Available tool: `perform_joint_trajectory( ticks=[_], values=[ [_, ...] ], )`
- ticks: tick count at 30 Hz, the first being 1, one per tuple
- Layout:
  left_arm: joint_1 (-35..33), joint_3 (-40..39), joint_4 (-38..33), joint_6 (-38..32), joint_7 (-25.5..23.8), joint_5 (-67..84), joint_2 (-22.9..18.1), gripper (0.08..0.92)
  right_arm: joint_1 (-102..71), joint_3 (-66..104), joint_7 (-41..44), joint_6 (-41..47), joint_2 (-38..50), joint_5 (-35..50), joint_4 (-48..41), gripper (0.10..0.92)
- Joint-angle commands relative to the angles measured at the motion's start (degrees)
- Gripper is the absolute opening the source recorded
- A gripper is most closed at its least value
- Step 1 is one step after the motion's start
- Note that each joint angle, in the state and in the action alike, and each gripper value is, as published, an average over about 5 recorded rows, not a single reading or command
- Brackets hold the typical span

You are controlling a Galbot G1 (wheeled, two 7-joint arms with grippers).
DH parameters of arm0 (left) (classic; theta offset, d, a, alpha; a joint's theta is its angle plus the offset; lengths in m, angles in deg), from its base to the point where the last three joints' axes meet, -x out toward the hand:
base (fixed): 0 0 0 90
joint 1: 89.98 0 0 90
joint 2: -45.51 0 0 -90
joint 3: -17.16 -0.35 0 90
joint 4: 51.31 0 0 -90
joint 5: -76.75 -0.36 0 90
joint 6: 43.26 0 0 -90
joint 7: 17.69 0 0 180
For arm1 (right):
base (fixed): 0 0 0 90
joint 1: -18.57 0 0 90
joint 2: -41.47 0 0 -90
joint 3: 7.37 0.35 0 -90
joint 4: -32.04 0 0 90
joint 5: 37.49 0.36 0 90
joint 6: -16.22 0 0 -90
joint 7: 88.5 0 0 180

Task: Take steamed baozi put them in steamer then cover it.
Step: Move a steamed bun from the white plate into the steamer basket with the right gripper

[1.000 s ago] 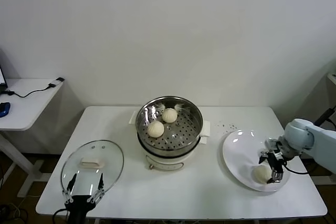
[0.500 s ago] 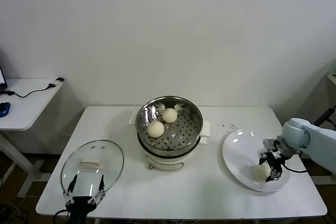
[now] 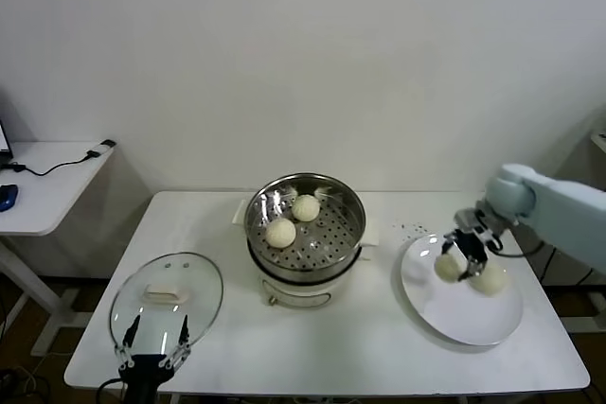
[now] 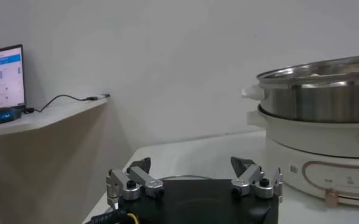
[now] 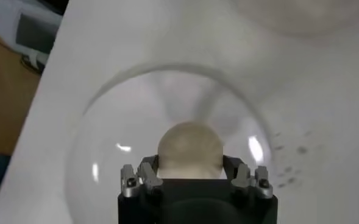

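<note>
My right gripper will put down and let go of the baozi on the bare front part of the steamer's bottom (image 3: pixel 311 253), close to the nearer baozi there.
Two steamed baozi (image 3: pixel 281 232) lie in the steel steamer (image 3: pixel 327 241) on its white pot base. My right gripper (image 3: pixel 454 260) is shut on a third baozi (image 3: pixel 443 268) and holds it above the white plate's (image 3: pixel 454 314) left part. In the right wrist view this baozi (image 5: pixel 190 146) sits between the fingers (image 5: pixel 147 169), over the plate (image 5: pixel 100 146). A fourth baozi (image 3: pixel 490 278) lies on the plate beside the gripper. The glass cover (image 3: pixel 189 309) with its cream handle lies flat at the table's front left. My left gripper (image 3: pixel 151 345) is parked open just in front of it.
The white table's front edge (image 3: pixel 322 387) runs below the plate and the cover. A side desk (image 3: pixel 47 186) with cables stands at the far left. The left wrist view shows the steamer (image 4: pixel 325 91) on its pot base off to one side of the open left gripper (image 4: pixel 191 173).
My right gripper has risen from the plate's front part with a baozi and moved back and to the left, towards the steamer. A second baozi now shows on the plate. The left arm has not moved.
</note>
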Motion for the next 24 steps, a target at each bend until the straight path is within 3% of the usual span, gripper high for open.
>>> perform_joint_trajectory(
  ticks=[1,6,10,24],
  values=[
    [-0.1,0.1,-0.1,-0.1,0.0,0.0,0.1,0.823,20.5,-6.2,3.2,-19.0,-20.3,0.8,-7.9,0.687],
    [-0.1,0.1,-0.1,0.0,-0.1,0.0,0.2,0.823,20.5,-3.9,3.8,-23.8,-29.7,-0.2,-12.5,0.693],
    [-0.1,0.1,-0.1,0.0,0.0,0.1,0.2,0.823,18.1,-3.3,3.9,-24.5,-34.2,-0.7,-11.0,0.694],
    [-0.6,0.8,0.3,-0.5,0.0,0.7,0.5,0.823,8.7,-5.4,3.1,-25.3,-38.0,-4.2,-3.7,0.688]
  ],
)
